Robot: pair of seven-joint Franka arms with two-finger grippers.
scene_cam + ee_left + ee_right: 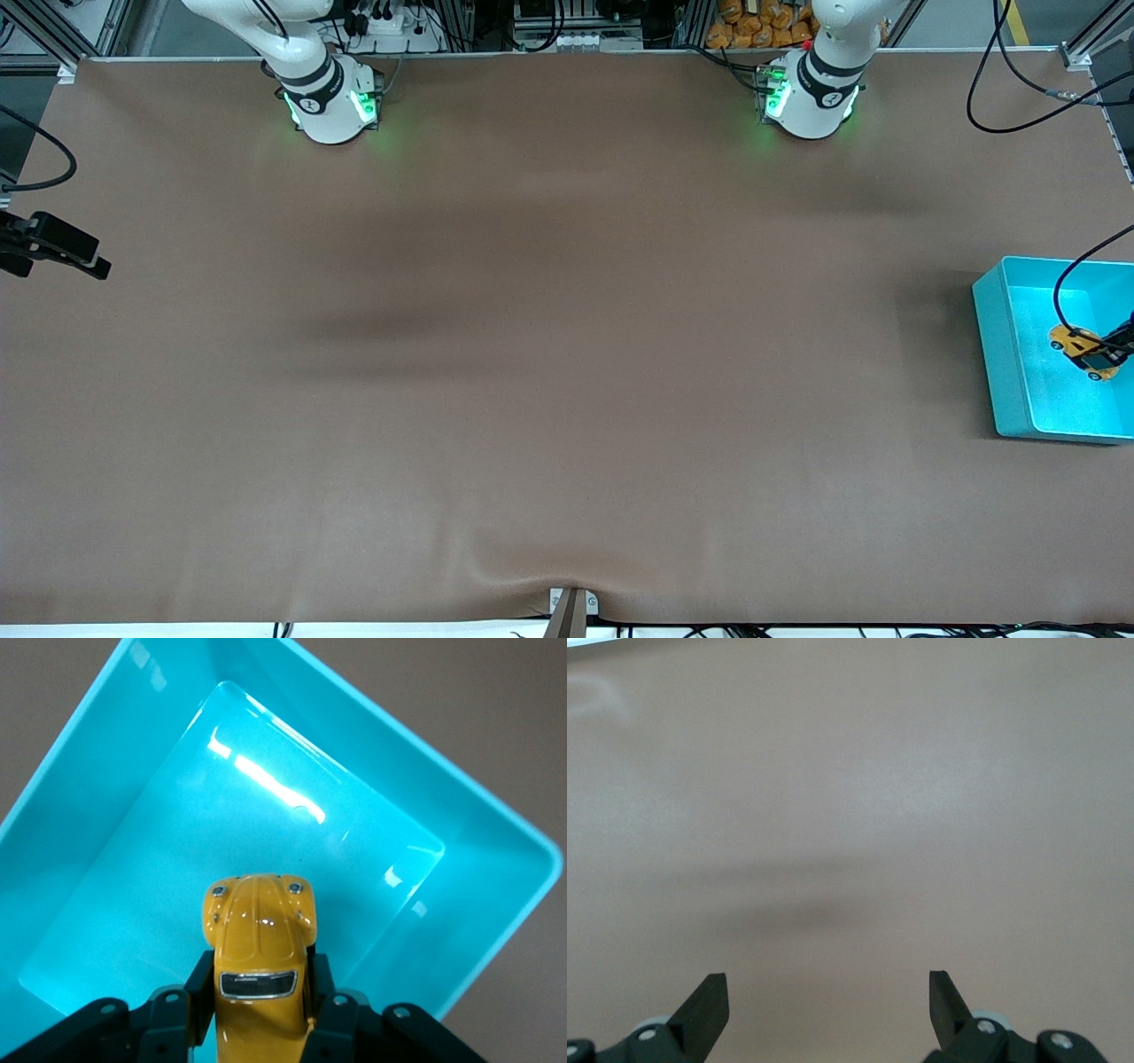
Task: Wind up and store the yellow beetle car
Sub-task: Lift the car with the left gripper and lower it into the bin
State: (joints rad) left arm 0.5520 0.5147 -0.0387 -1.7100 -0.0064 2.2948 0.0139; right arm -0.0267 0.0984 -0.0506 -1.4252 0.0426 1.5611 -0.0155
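Note:
My left gripper will put the yellow beetle car, now held above the bin's inside, down on the turquoise bin's bottom, midway (1077,357) (168,877) along a long side of the bin.
The yellow beetle car (1083,347) is held in my left gripper (1113,346) above the inside of the turquoise bin (1005,354) at the left arm's end of the table. In the left wrist view the gripper (258,973) is shut on the car (257,926), its fingers pressing on both sides of the body, with the bare bin floor (133,859) below. My right gripper (89,261) hangs over the table's edge at the right arm's end. In the right wrist view it (828,988) is open and empty above bare brown table.
The brown table mat (567,354) shows no other objects. A black cable (1063,283) loops over the bin toward the left gripper. A small bracket (571,607) sits at the table edge nearest the front camera.

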